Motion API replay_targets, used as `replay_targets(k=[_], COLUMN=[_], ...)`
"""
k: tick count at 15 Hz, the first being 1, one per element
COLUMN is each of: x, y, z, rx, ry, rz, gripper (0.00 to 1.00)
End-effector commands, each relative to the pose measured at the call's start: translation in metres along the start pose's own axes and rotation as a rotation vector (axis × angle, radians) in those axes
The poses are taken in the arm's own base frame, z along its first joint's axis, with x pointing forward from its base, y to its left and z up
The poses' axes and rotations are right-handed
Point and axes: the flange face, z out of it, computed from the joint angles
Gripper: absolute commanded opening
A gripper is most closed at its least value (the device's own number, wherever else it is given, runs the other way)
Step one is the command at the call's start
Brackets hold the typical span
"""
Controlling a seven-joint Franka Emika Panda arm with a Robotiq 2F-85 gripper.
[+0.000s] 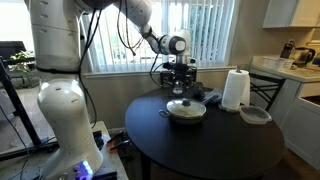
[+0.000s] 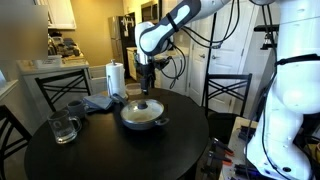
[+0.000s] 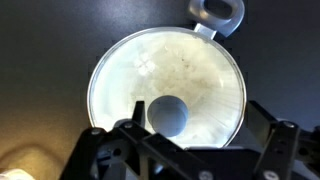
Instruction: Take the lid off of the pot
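Note:
Next, my gripper moves down to the round knob (image 1: 186, 101) (image 3: 167, 116) on top of the pot's glass lid and closes on it there.
The pot (image 1: 187, 114) stands in the middle of the round black table in both exterior views (image 2: 143, 121). The glass lid (image 1: 186, 105) sits on it, its knob up (image 2: 145, 107). My gripper (image 1: 181, 88) hangs open a little above the lid (image 2: 146, 90). In the wrist view the lid (image 3: 200, 70) fills the middle, with one pot handle (image 3: 220, 12) at the top. My gripper (image 3: 198, 120) is open over it, and the round knob (image 3: 168, 113) lies between the fingers, nearer the left one. The fingers hold nothing.
A paper towel roll (image 1: 235, 90) and a pale dish (image 1: 255, 115) stand beside the pot. A dark cloth (image 2: 98, 102), a dark mug (image 2: 75, 108) and a glass mug (image 2: 63, 128) share the black table (image 2: 120, 155). Chairs (image 2: 227, 92) ring it.

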Motion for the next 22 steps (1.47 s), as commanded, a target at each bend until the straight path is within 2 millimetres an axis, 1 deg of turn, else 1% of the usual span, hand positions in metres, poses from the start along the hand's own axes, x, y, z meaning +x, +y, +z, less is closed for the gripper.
replay_targets(k=[1, 3, 5, 7, 10, 12, 15, 19, 22], x=[0.007, 0.014, 0.02, 0.026, 0.039, 0.047, 0.058, 0.072, 0.079], y=[0.019, 0.03, 0.035, 0.03, 0.014, 0.007, 0.008, 0.014, 0.018], z=[0.028, 0.048, 0.065, 0.078, 0.094, 0.1, 0.104, 0.098, 0.095], rx=[0.056, 0.067, 0.069, 0.063, 0.051, 0.036, 0.008, -0.027, -0.003], ry=[0.047, 0.038, 0.009, -0.025, -0.059, -0.07, -0.066, -0.039, -0.029], rz=[-0.008, 0.003, 0.001, -0.02, -0.075, -0.101, -0.116, -0.125, -0.12], gripper=[1.0, 1.0, 1.0, 1.0, 1.0, 1.0, 1.0, 1.0, 1.0])
